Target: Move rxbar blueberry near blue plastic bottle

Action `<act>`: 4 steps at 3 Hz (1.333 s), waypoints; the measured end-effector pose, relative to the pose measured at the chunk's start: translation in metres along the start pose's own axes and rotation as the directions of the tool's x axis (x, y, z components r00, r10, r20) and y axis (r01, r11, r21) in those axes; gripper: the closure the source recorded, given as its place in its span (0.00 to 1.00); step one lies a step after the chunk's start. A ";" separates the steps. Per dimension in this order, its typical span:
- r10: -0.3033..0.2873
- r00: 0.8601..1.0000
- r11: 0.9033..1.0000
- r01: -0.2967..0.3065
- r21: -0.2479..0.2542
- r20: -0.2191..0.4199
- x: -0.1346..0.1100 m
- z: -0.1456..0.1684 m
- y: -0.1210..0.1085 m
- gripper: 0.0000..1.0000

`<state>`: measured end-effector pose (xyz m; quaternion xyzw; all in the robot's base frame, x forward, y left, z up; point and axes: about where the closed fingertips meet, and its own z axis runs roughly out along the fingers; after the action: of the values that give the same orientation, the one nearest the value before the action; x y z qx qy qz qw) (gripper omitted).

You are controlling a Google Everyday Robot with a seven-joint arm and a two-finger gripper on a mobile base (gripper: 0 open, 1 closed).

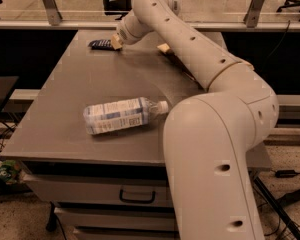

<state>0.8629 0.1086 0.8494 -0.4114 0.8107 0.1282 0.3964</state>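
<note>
The robot's gripper should release the rxbar blueberry on the grey table (113,92) just behind the blue plastic bottle.
The rxbar blueberry (99,44) is a small flat dark navy wrapper lying at the far left of the grey table (80,89). My gripper (115,41) is down at the table's far edge, right against the bar's right end. The blue plastic bottle (121,115) lies on its side near the table's front, its white cap (163,106) pointing right, well apart from the bar. My white arm reaches from the lower right across the table to the far side.
A brown-and-cream chip bag (165,49) lies at the far right of the table, mostly hidden behind my arm. Drawers (135,196) sit under the tabletop. A metal railing (50,4) runs behind the table. Cables lie on the floor at right.
</note>
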 end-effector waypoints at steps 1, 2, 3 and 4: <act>-0.021 1.000 1.000 0.021 -0.012 0.001 0.002 -0.014 0.019 1.00; -0.043 0.999 0.999 0.043 -0.020 0.008 0.010 -0.043 0.051 1.00; -0.073 0.996 0.997 0.072 0.023 0.042 0.013 -0.106 0.090 1.00; -0.074 0.997 0.996 0.072 0.049 0.034 0.030 -0.136 0.117 1.00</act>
<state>0.6897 0.0926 0.9020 -0.4287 0.7909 0.1014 0.4248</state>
